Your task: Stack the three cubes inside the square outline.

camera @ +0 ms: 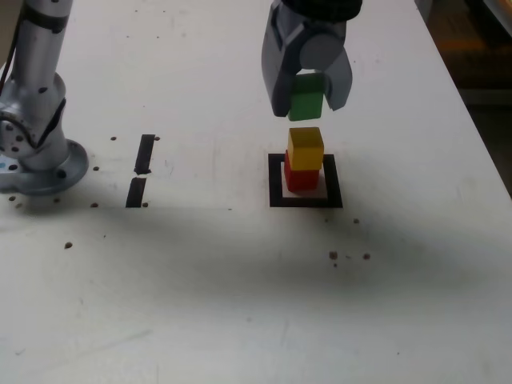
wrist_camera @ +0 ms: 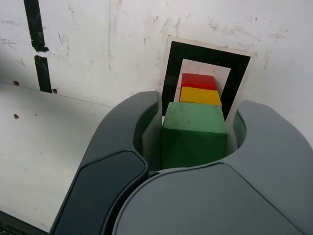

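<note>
The robot's gripper needs to release the green cube on top of the yellow cube (camera: 306, 135) (wrist_camera: 199, 108), so that it becomes the highest in the stack.
Inside the square outline (camera: 277, 181) (wrist_camera: 168, 73) the red cube (camera: 302, 179) (wrist_camera: 198, 81) rests on the table with the yellow cube (camera: 306, 148) (wrist_camera: 200, 95) stacked on top of it. My gripper (camera: 307, 106) (wrist_camera: 194, 139) hangs a little above that stack, shut on the green cube (camera: 306, 104) (wrist_camera: 193, 134). A small gap separates the green cube from the yellow one in the exterior view. In the wrist view the green cube sits between the two grey jaws and covers part of the yellow cube.
Two short black tape strips (camera: 144, 153) (wrist_camera: 34, 24) lie at the exterior view's left of the outline. The arm's grey base (camera: 36, 152) stands at the far left of that view. Small dark specks (camera: 349, 256) dot the white table (camera: 240, 288).
</note>
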You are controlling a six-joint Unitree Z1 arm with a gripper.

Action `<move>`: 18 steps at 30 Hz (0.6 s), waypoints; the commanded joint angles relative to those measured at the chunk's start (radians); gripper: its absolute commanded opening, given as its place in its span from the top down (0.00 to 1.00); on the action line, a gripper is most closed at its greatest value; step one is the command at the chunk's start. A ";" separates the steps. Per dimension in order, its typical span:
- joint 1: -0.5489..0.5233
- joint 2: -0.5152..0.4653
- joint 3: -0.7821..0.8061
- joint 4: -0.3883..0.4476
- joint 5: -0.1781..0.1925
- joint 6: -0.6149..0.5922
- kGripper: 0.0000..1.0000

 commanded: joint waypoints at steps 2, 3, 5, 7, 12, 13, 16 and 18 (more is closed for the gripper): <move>-0.009 0.009 0.011 -0.003 -0.004 -0.008 0.77; -0.012 0.010 0.016 -0.007 -0.005 -0.011 0.77; -0.018 0.010 0.028 -0.015 -0.006 -0.016 0.77; -0.022 0.010 0.038 -0.022 -0.009 -0.019 0.77; -0.031 0.012 0.045 -0.034 -0.018 -0.023 0.76; -0.033 0.012 0.044 -0.035 -0.018 -0.024 0.76; -0.042 0.014 0.043 -0.045 -0.020 -0.027 0.76; -0.046 0.019 0.043 -0.052 -0.022 -0.029 0.76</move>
